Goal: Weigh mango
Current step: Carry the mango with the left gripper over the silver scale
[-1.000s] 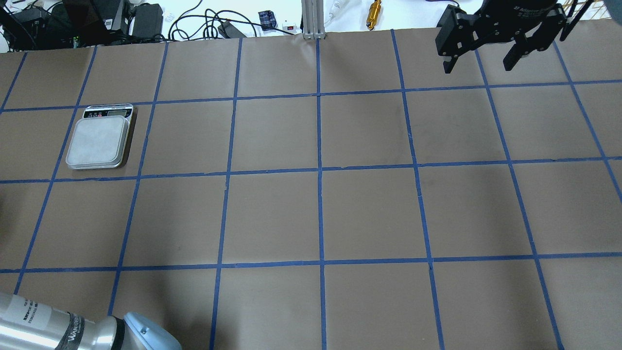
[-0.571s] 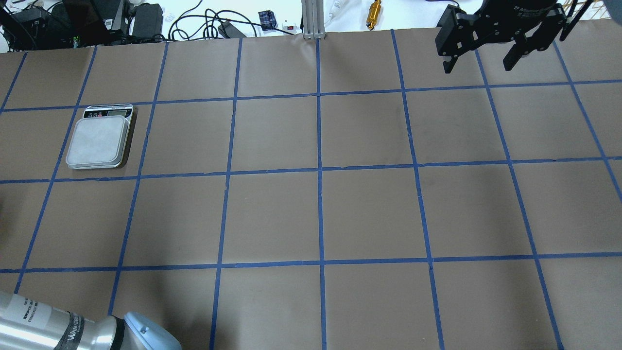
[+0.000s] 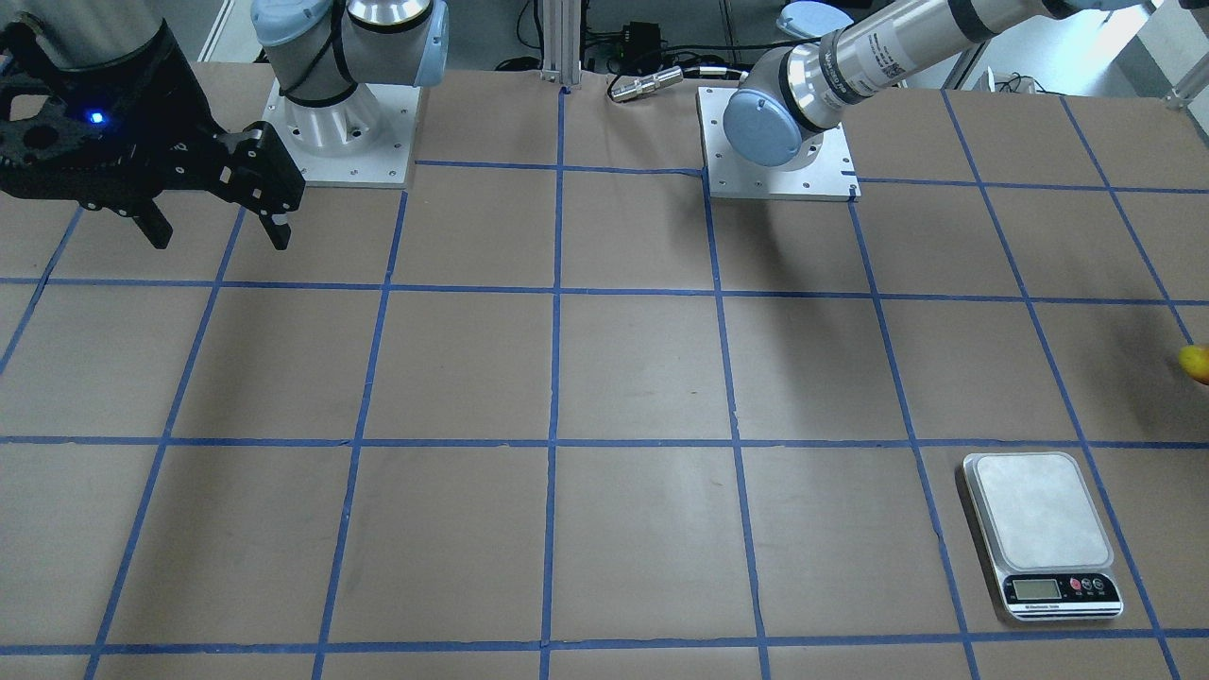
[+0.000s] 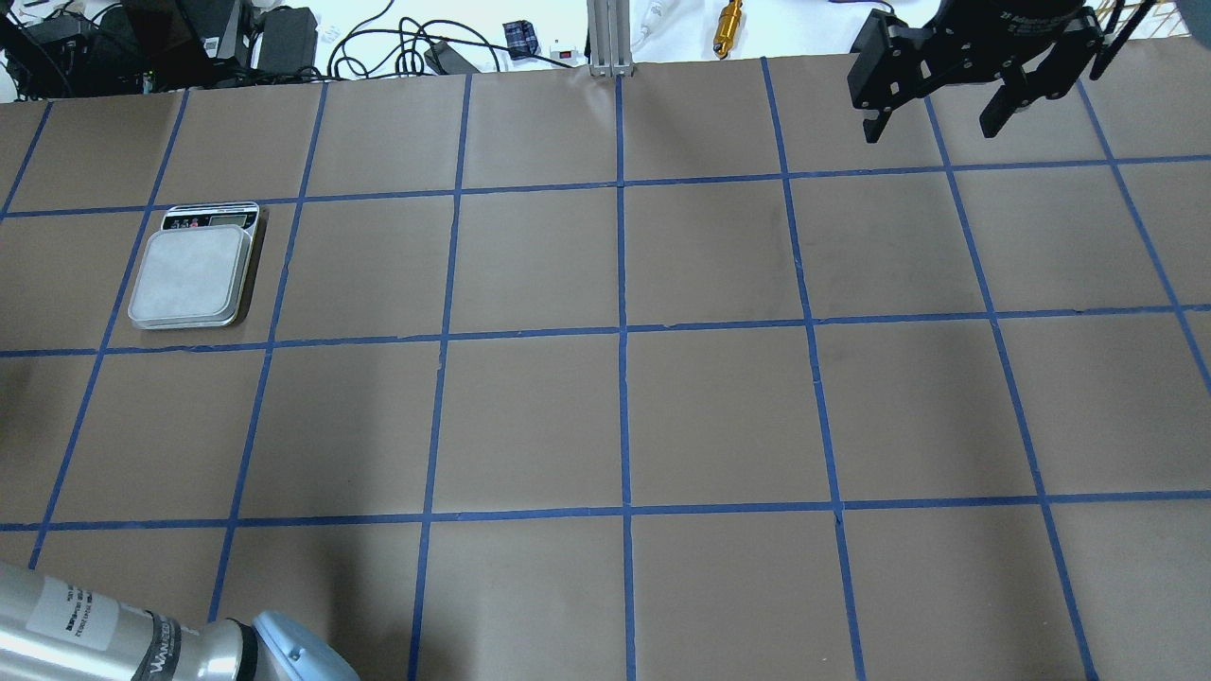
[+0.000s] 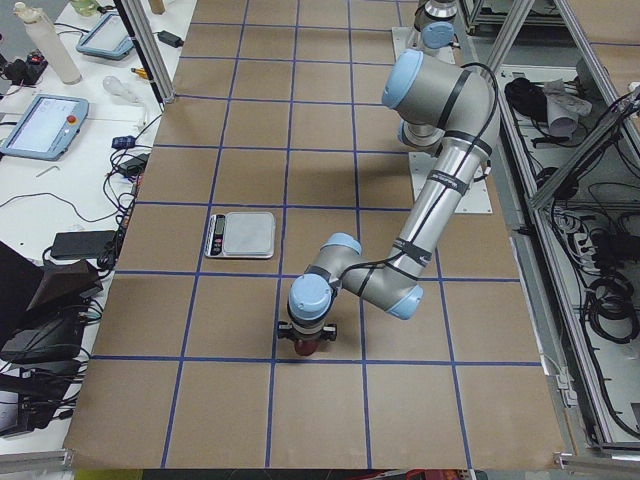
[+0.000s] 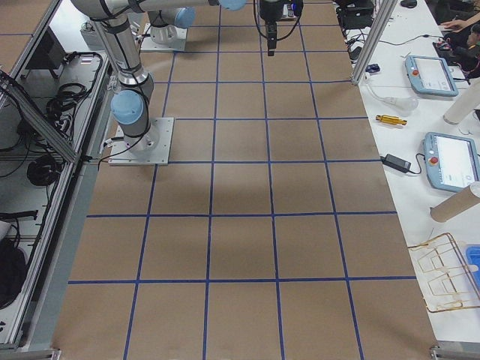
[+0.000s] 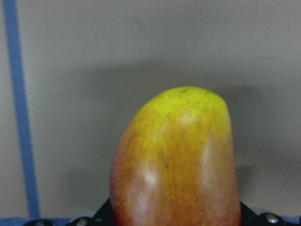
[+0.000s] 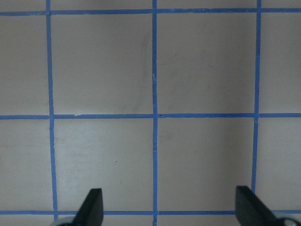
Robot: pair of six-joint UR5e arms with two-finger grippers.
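Observation:
My left gripper should release the mango on the middle of the scale's bare silver platform point(image 3: 1051, 518).
The mango point(image 7: 176, 165), yellow at its tip and red-orange lower down, fills the left wrist view and sits in my left gripper point(image 5: 308, 343), which is closed around it near the table's left end. Its yellow tip shows at the right edge of the front-facing view point(image 3: 1197, 363). The fingers are outside that view, past its right edge. The scale point(image 4: 193, 273) with a bare silver platform stands on the table, also in the front-facing view point(image 3: 1041, 529) and the exterior left view point(image 5: 241, 235). My right gripper point(image 4: 937, 109) is open and empty, high over the far right point(image 3: 215, 219).
Brown paper with a blue tape grid covers the table point(image 4: 624, 378). Cables, boxes and a brass part point(image 4: 728, 26) lie beyond the far edge. The arms' base plates point(image 3: 779, 156) sit at the robot's side. Tablets point(image 6: 433, 73) lie on the side bench.
My left arm's segment at the bottom left of the overhead view has shifted slightly down and right. The right gripper and the scale have not moved.

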